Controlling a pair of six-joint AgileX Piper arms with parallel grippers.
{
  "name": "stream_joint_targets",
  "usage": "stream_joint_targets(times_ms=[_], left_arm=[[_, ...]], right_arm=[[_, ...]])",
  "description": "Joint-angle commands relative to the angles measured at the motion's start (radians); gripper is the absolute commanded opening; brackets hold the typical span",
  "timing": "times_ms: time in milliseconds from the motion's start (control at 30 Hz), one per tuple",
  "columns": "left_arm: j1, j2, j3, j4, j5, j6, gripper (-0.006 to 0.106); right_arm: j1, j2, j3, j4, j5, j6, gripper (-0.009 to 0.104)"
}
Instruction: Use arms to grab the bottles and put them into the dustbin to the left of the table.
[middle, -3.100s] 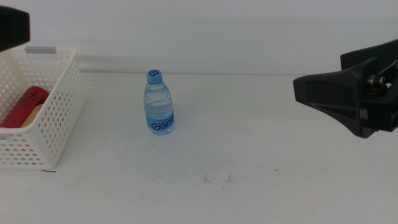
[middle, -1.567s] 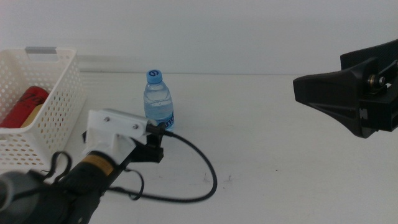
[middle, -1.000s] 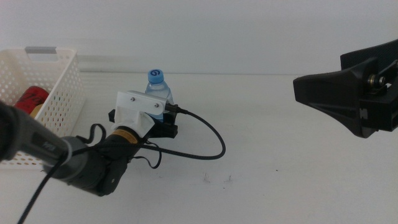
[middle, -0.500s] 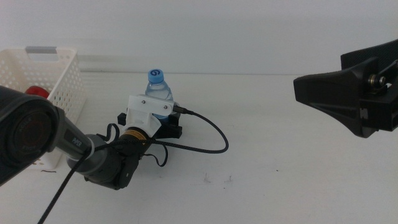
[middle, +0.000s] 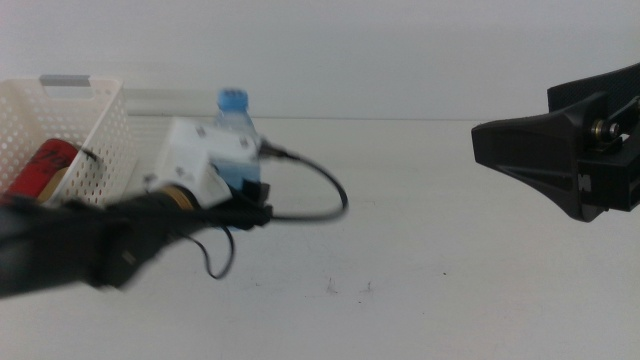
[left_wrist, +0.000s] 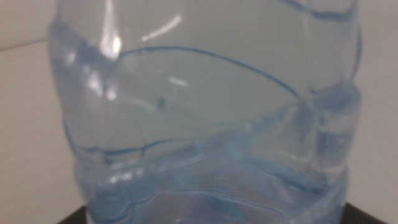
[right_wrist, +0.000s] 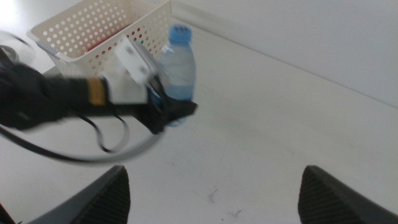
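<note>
Next, I drop the clear water bottle from my left gripper onto the red can inside the white dustbin (middle: 38, 161).
The small clear water bottle (middle: 236, 122) with a blue cap is off the table, held upright in my left gripper (middle: 250, 192), which is shut on its lower body. The left arm is blurred with motion. In the left wrist view the bottle (left_wrist: 205, 118) fills the picture. From the right wrist I see the same bottle (right_wrist: 177, 68) and left gripper (right_wrist: 169, 112) just beside the basket (right_wrist: 99, 28). The white basket (middle: 95, 130) stands at the table's left, with a red can (middle: 40, 165) inside. My right gripper (middle: 500, 145) hangs open at the right, far from the bottle.
The white table (middle: 420, 250) carries a few small dark scuffs (middle: 348, 288) near the front middle. A black cable (middle: 310, 195) loops from the left arm's white head. The back wall runs along the table's far edge.
The left arm closed in on the bottle, gripped it, and has now lifted it off the table and carried it left toward the basket. The right arm has stayed still.
</note>
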Motion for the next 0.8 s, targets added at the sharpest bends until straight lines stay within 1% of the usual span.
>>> stream_joint_targets(times_ms=[0,67,133,300,367,467,600,700,767], left_arm=[[-0.006,-0.167,-0.052,0.003,0.277,-0.015,-0.002],[0.014,-0.233,-0.147,0.003,0.544,-0.015,-0.002],[0.059,-0.248,-0.255,0.001,0.758,0.01,-0.002],[0.233,-0.196,-0.573,0.001,1.251,0.225,-0.002],[0.307,-0.151,-0.698,0.003,1.413,0.295,-0.002],[0.413,-0.087,-0.825,0.006,1.525,0.333,-0.002],[0.542,-0.023,-0.871,-0.015,1.525,0.39,-0.002],[0.614,0.03,-0.871,-0.074,1.479,0.432,-0.002],[0.645,0.066,-0.871,-0.095,1.458,0.442,-0.002]], right_arm=[[0.0,-0.003,0.0,-0.007,-0.006,-0.003,0.09],[0.0,-0.003,0.0,-0.007,-0.006,-0.003,0.09],[0.0,-0.003,0.0,-0.007,-0.006,-0.003,0.09],[0.0,-0.003,0.0,-0.007,-0.006,-0.003,0.09],[0.0,-0.003,0.0,-0.007,-0.006,-0.003,0.09],[0.0,-0.003,0.0,-0.007,-0.006,-0.003,0.09],[0.0,-0.003,0.0,-0.007,-0.006,-0.003,0.09],[0.0,-0.003,0.0,-0.007,-0.006,-0.003,0.09],[0.0,-0.003,0.0,-0.007,-0.006,-0.003,0.09]])
